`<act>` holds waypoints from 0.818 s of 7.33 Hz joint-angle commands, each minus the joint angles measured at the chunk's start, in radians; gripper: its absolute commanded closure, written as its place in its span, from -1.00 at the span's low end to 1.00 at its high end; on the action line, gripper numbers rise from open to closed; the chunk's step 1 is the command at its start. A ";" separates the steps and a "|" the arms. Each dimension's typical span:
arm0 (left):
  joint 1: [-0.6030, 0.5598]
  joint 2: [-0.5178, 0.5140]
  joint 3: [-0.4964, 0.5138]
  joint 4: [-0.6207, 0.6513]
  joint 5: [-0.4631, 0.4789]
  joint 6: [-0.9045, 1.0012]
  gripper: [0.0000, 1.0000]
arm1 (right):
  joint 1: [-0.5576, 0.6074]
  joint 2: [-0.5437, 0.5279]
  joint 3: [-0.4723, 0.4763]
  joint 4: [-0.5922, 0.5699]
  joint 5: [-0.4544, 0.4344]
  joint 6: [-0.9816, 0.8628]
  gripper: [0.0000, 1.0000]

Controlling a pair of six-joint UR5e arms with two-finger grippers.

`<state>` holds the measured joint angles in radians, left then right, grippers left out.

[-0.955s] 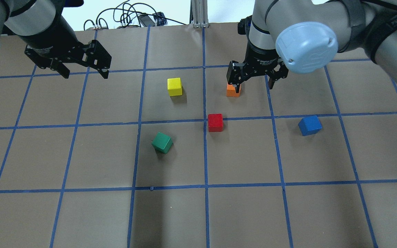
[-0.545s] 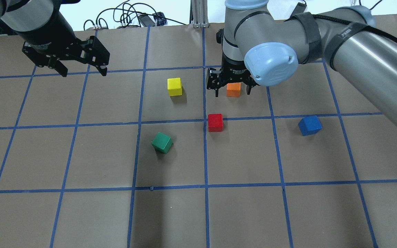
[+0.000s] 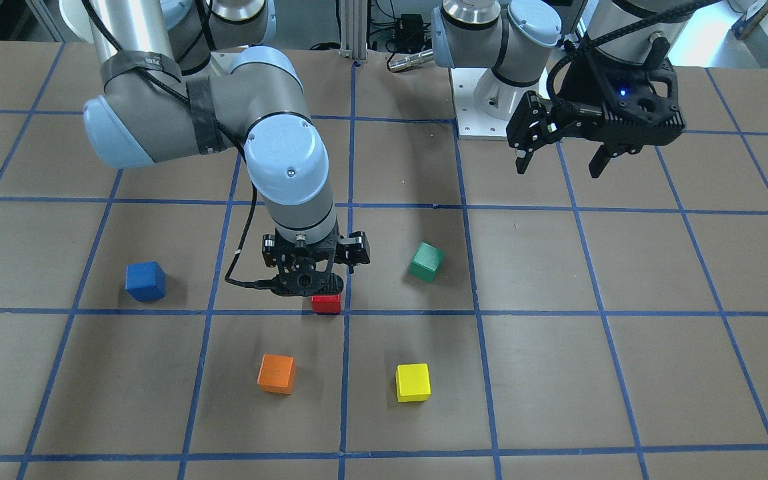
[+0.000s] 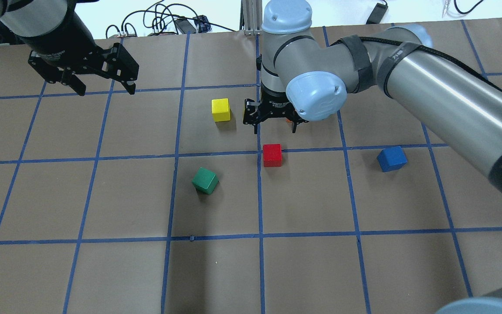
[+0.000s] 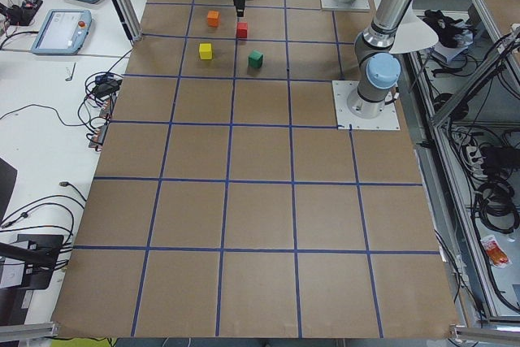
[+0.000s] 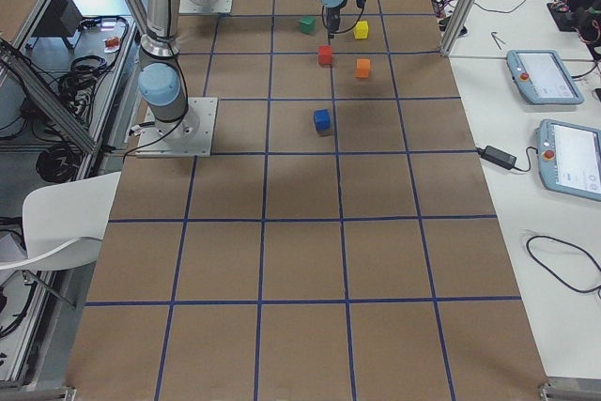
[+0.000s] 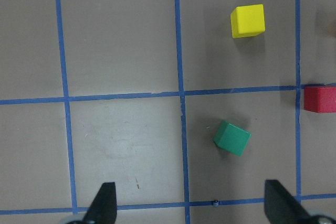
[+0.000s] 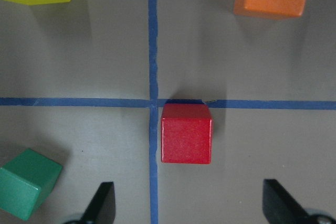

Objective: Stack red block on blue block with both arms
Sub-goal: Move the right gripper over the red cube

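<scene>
The robot's right gripper will close on the opposite sides of the red block (image 3: 326, 304) (image 8: 186, 136), the ones toward the blue block and the green block.
The red block (image 4: 272, 155) sits on a blue tape crossing near the table's middle. It also shows in the front view (image 3: 326, 304) and the right wrist view (image 8: 186, 133). The blue block (image 4: 391, 158) lies alone to its right, about one grid cell away, and shows in the front view (image 3: 145, 281). My right gripper (image 4: 275, 127) is open and empty, pointing down, hovering above the table just beyond the red block; in its wrist view the block lies centred between the fingers (image 8: 102, 203). My left gripper (image 4: 106, 90) is open and empty, high at the far left.
An orange block (image 3: 276, 373) lies just beyond the right gripper and is mostly hidden under it in the overhead view. A yellow block (image 4: 221, 109) lies to the left of it. A green block (image 4: 205, 180), turned askew, lies left of and nearer than the red block.
My right arm has swung left and nearer, from over the orange block to just above the red block, still open. The left gripper has barely moved.
</scene>
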<state>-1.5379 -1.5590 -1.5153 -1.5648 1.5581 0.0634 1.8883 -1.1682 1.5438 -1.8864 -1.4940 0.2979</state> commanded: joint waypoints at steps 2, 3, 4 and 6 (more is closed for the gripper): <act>-0.001 0.000 -0.005 0.000 0.003 0.001 -1.00 | 0.020 0.053 0.012 -0.026 -0.006 0.036 -1.00; -0.001 0.002 -0.008 0.000 0.003 0.001 -1.00 | 0.020 0.054 0.018 -0.028 -0.011 0.035 -1.00; -0.001 0.008 -0.009 0.000 0.005 0.001 -1.00 | 0.020 0.064 0.030 -0.031 -0.015 0.035 -1.00; 0.001 0.005 0.001 0.000 0.003 0.001 -1.00 | 0.020 0.096 0.035 -0.065 -0.014 0.035 -1.00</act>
<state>-1.5384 -1.5532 -1.5201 -1.5647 1.5620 0.0644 1.9082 -1.0915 1.5750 -1.9339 -1.5082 0.3332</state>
